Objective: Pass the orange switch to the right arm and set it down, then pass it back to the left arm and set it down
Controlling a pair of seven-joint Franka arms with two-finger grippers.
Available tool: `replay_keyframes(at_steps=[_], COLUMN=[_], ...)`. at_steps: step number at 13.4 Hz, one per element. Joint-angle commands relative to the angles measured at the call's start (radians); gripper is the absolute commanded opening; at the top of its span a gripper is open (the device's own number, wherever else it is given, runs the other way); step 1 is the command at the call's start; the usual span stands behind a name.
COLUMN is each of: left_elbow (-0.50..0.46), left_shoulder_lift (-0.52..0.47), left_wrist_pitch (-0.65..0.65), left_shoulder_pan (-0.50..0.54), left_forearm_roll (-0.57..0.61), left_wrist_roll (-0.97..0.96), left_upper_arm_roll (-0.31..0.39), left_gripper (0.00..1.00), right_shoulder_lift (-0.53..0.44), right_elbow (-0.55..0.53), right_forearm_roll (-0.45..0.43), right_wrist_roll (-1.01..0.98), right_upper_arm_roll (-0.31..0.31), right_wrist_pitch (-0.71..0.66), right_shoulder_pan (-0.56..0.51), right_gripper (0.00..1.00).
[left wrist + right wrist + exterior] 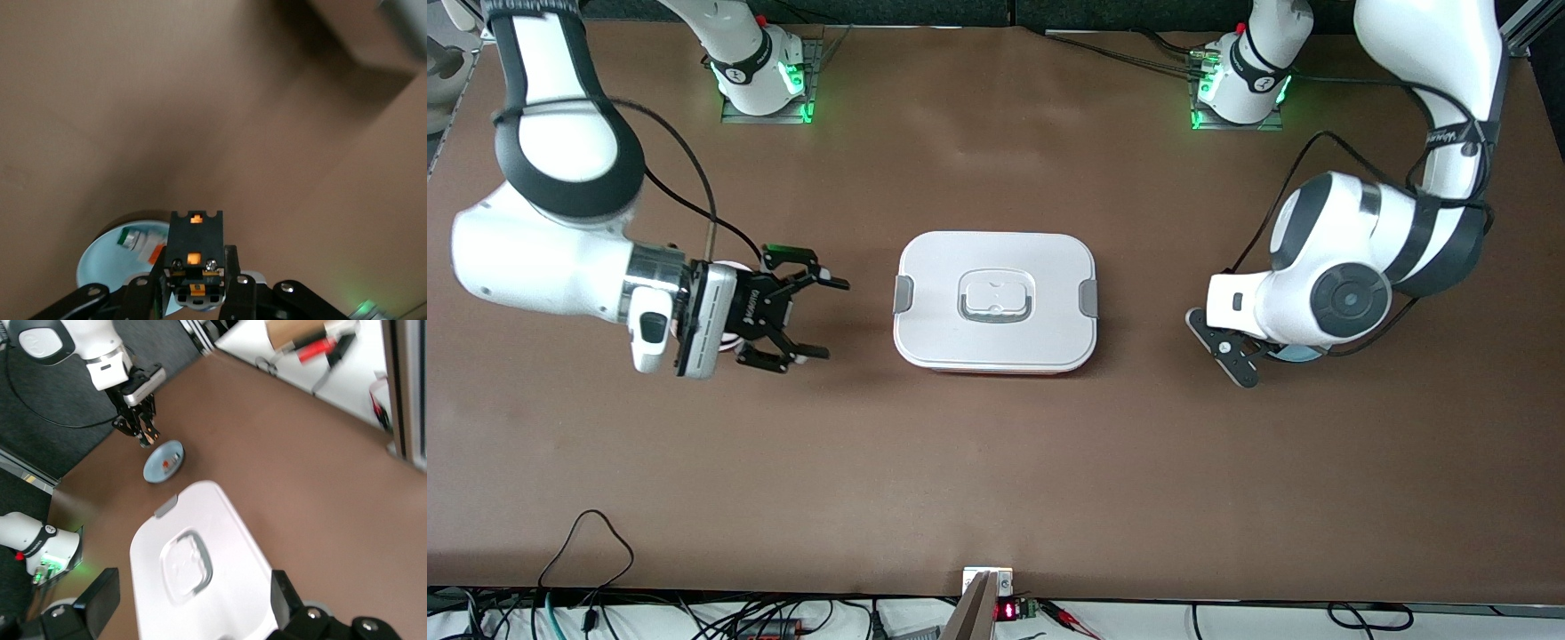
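The robot's left gripper needs to set the orange switch, held high above the table now, down on the blue plate (1296, 329) (113, 270) next to the white switch with the green button.
The white lidded box (1049, 267) sits mid-table; it also shows in the right wrist view (233, 540). My left gripper (195, 283) is shut on the orange switch (195, 243), a small black body with orange marks and metal screws. It holds the switch high in the air above the table, not yet over a blue plate (103, 263). The right wrist view shows this left gripper (145, 439) and that plate (160, 468). In the front view the left arm hides its hand. My right gripper (818, 317) is open and empty, in the air beside the box toward the right arm's end.
The blue plate (1294, 355) holds a small white-grey block with orange and green marks (143, 243). A pale plate edge (732, 265) shows under my right hand. Cables lie along the table edge nearest the front camera.
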Motion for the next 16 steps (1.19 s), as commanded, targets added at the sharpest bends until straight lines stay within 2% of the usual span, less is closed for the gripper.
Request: replay_keyframes(at_steps=[1,3,5,7,10,12,14,16], left_elbow=[-0.008,-0.008,-0.009,-0.009,-0.027,-0.076,-0.121,-0.155], left_shoulder_lift=[0.035,0.066,0.097,0.123,0.138,0.134,0.129,0.123], left_wrist_pitch=[0.012,0.070,0.135,0.175,0.201,0.228,0.250,0.252], left_shoulder_pan=[0.034,0.079,0.122,0.153,0.209,0.231,0.246,0.255], left_forearm_roll=[0.081,0.086,0.112,0.144,0.175,0.178,0.184,0.196], left_wrist_roll=[0.155,0.273,0.370,0.439,0.464,0.465,0.484,0.502], left_upper_arm_roll=[0.007,0.009,0.013,0.013,0.013,0.013,0.015,0.013], left_gripper=[0.06,0.06,0.06,0.06,0.06,0.06,0.05,0.05], right_shoulder_lift=[-0.057,-0.063,-0.075,-0.081,-0.095,-0.110,-0.110,-0.113], right_elbow=[-0.036,-0.036,-0.037,-0.037,-0.034,0.005,0.022,0.050], right_forearm_roll=[-0.093,-0.197,-0.372,-0.522,-0.628,-0.829,-0.899,-0.905], right_wrist_roll=[0.273,0.433,0.545,0.624,0.674,0.794,0.933,0.983], right_upper_arm_roll=[-0.011,-0.021,-0.022,-0.057,-0.110,-0.104,-0.104,-0.105], right_wrist_pitch=[-0.073,-0.096,-0.112,-0.165,-0.254,-0.308,-0.357,-0.400], right_shoulder_pan=[-0.005,0.000,-0.005,-0.009,-0.014,0.000,0.041,0.041], right_gripper=[1.00,1.00,1.00,1.00,1.00,1.00,1.00,1.00])
